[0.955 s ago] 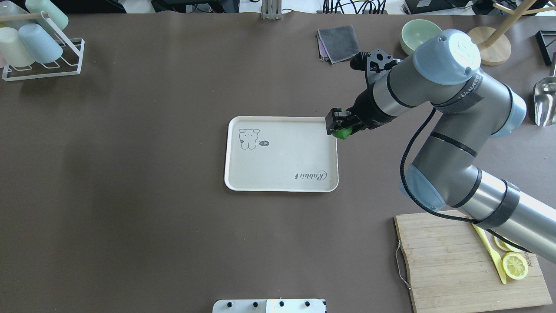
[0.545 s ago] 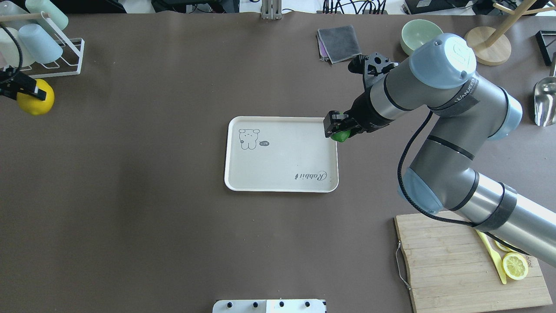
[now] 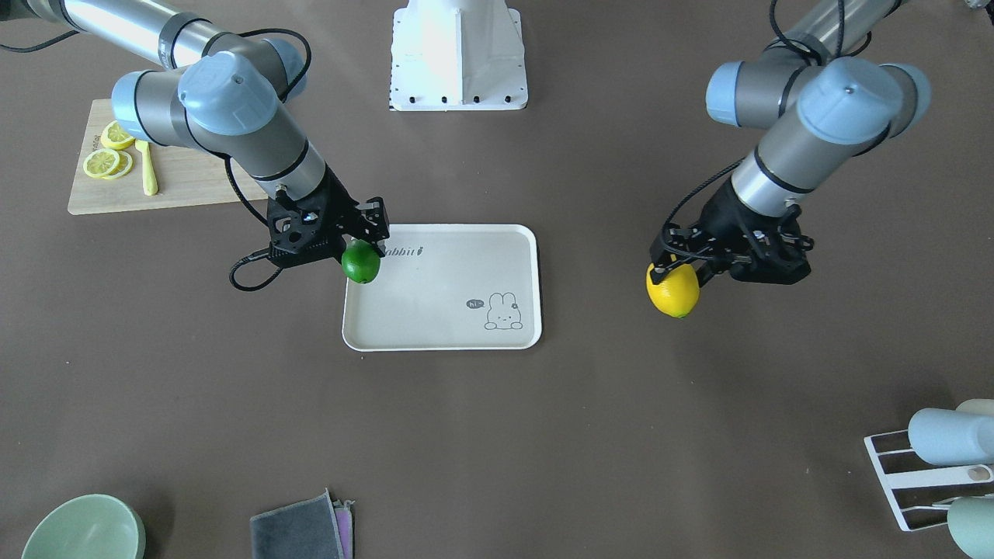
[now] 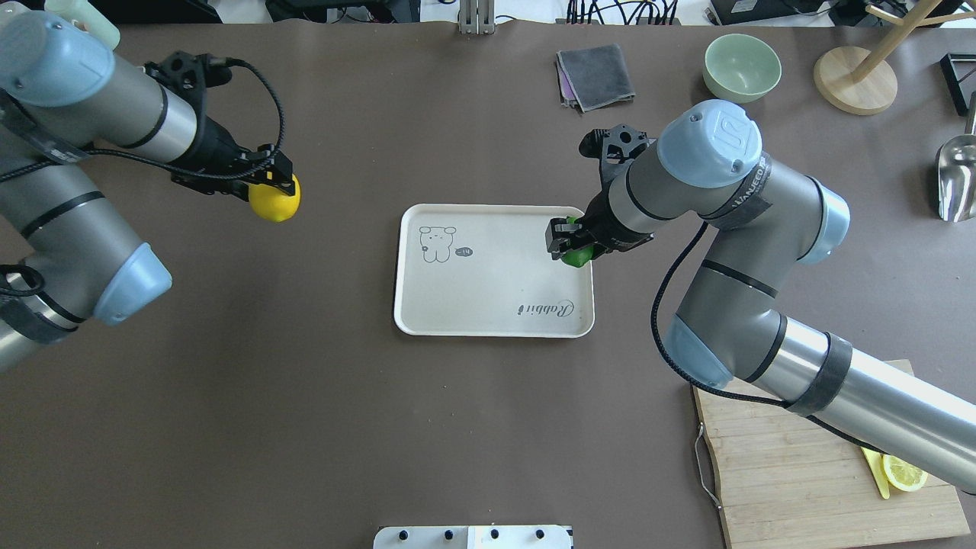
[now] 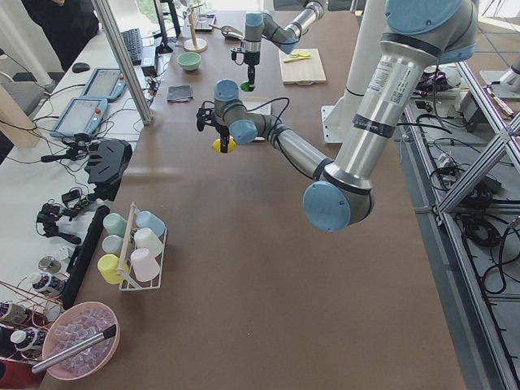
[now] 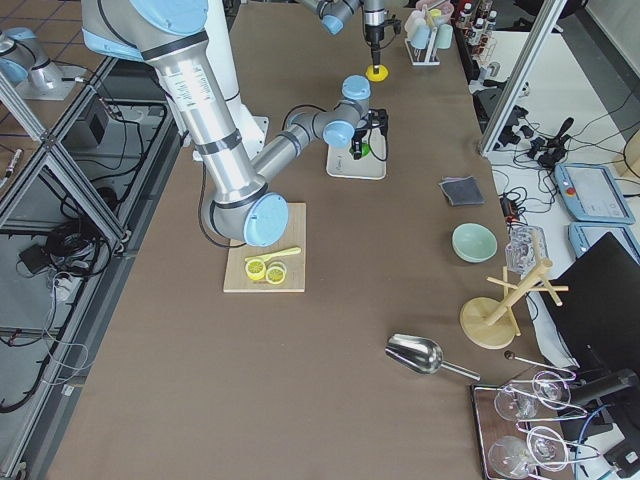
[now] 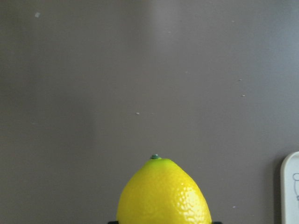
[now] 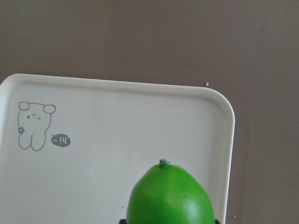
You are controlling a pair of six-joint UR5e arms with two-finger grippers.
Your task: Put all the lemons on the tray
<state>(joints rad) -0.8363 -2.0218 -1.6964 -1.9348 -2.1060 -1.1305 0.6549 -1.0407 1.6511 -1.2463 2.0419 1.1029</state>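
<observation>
My left gripper is to let go of the yellow lemon. It will set it free on the cream tray (image 3: 490, 280) beside the bunny drawing's ears.
The cream tray (image 4: 488, 297) with a bunny drawing lies at the table's middle; it also shows in the front view (image 3: 443, 310) and the right wrist view (image 8: 117, 116). My right gripper (image 4: 570, 242) is shut on the green lemon (image 4: 576, 255) and holds it above the tray's right edge; the lemon also shows in the front view (image 3: 361, 264) and the right wrist view (image 8: 170, 196). My left gripper (image 4: 268, 183) is shut on the yellow lemon (image 4: 274, 202), held above the table well left of the tray; it also shows in the front view (image 3: 672, 290) and the left wrist view (image 7: 163, 193).
A wooden cutting board (image 4: 785, 457) with lemon slices (image 4: 904, 472) and a yellow knife lies at the front right. A grey cloth (image 4: 596, 75), a green bowl (image 4: 741, 65), a wooden stand (image 4: 854, 80) and a metal scoop (image 4: 957, 183) are at the back right.
My left arm has swung far right into view with the yellow lemon, toward the tray. My right gripper has moved left with the green lemon, further over the tray's right edge.
</observation>
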